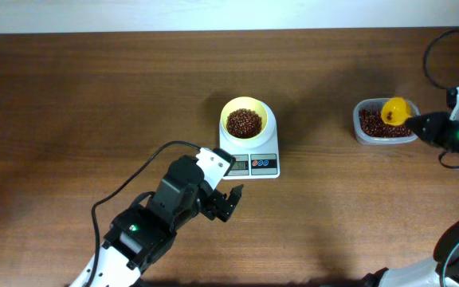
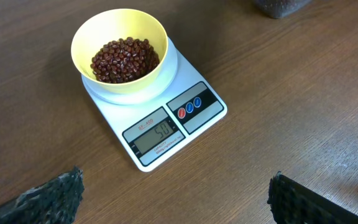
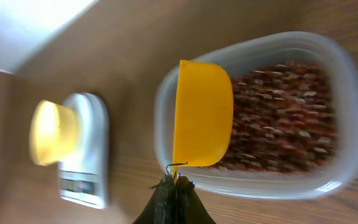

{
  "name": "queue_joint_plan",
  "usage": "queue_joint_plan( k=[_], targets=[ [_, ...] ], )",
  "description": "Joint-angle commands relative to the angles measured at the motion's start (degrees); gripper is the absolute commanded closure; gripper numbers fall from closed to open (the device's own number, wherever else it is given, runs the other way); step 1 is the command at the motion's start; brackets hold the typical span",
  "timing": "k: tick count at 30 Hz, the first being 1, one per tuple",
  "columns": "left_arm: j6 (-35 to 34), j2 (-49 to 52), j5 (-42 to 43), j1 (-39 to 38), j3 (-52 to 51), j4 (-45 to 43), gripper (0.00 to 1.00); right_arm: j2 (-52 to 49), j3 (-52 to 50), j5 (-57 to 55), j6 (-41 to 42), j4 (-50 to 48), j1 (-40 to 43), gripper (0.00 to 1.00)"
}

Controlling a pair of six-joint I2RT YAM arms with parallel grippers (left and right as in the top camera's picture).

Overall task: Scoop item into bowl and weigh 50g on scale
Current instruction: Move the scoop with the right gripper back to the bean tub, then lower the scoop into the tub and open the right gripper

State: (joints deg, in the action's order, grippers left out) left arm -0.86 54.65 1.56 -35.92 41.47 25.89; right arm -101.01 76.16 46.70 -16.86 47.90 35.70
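Observation:
My right gripper will put the bright yellow scoop down on the beans in the clear tub (image 1: 382, 126) (image 3: 240, 140), with the scoop's handle over the tub's near rim.
The pale-yellow bowl (image 1: 245, 118) stands on the white scale (image 1: 255, 164), with dark red-brown beans (image 1: 244, 122) in it. In the left wrist view the bowl (image 2: 120, 53) holds beans (image 2: 125, 60) and the scale (image 2: 166, 127) display reads 50. My left gripper (image 1: 231, 201) is open and empty, just in front of the scale; its fingers (image 2: 173, 199) frame bare table. My right gripper (image 1: 419, 123) is shut on the handle of the bright yellow scoop (image 1: 395, 110), held over the clear tub (image 1: 385, 121) of beans. The right wrist view shows the gripper (image 3: 174, 185), the scoop (image 3: 202, 115) and the tub (image 3: 272, 180).
A black cable (image 1: 441, 48) loops at the far right edge above the right arm. A cable (image 1: 134, 179) runs along the left arm. The wall edge (image 1: 213, 16) lies along the back of the wooden table.

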Motion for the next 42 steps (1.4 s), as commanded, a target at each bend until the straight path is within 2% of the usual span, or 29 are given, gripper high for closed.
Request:
queue_joint_plan(
  k=[1, 6, 13, 18, 21, 24, 29, 30, 36, 42],
  targets=[
    [0.90, -0.02, 0.63, 0.20, -0.13, -0.11, 0.01, 1.68, 0.02, -7.13, -8.96, -1.07, -0.59, 0.96],
    [0.90, -0.02, 0.63, 0.20, -0.13, -0.11, 0.01, 3.61, 2.27, -18.43, -14.29, -2.67, -5.66, 0.96],
    [0.90, -0.02, 0.63, 0.20, -0.13, -0.11, 0.01, 4.31, 6.56, -36.50, -14.91, -0.02, -14.93, 0.96],
    [0.90, -0.02, 0.63, 0.20, -0.13, -0.11, 0.01, 4.31, 8.20, -54.82, -15.76, 2.49, -22.34, 0.96],
    [0.90, -0.02, 0.63, 0.20, -0.13, -0.11, 0.01, 4.31, 8.20, -56.37, -14.36, 2.47, -24.06, 0.96],
    [0.90, -0.02, 0.63, 0.20, -0.13, -0.11, 0.01, 4.31, 8.20, -53.86, -0.20, 3.69, -24.00, 0.96],
    [0.90, -0.02, 0.63, 0.20, -0.13, -0.13, 0.01, 4.28, 8.17, -31.61, 24.50, 6.08, -24.02, 0.96],
    [0.90, -0.02, 0.63, 0.20, -0.13, -0.11, 0.01, 4.28, 8.17, -31.01, 29.46, 6.03, -24.02, 0.96],
    [0.90, -0.02, 0.63, 0.20, -0.13, -0.11, 0.01, 4.28, 8.17, -40.17, 54.12, 4.26, -24.02, 0.96],
    [0.90, -0.02, 0.63, 0.20, -0.13, -0.13, 0.01, 4.24, 8.11, -44.24, 68.28, 3.76, -24.02, 0.96]
  ],
)
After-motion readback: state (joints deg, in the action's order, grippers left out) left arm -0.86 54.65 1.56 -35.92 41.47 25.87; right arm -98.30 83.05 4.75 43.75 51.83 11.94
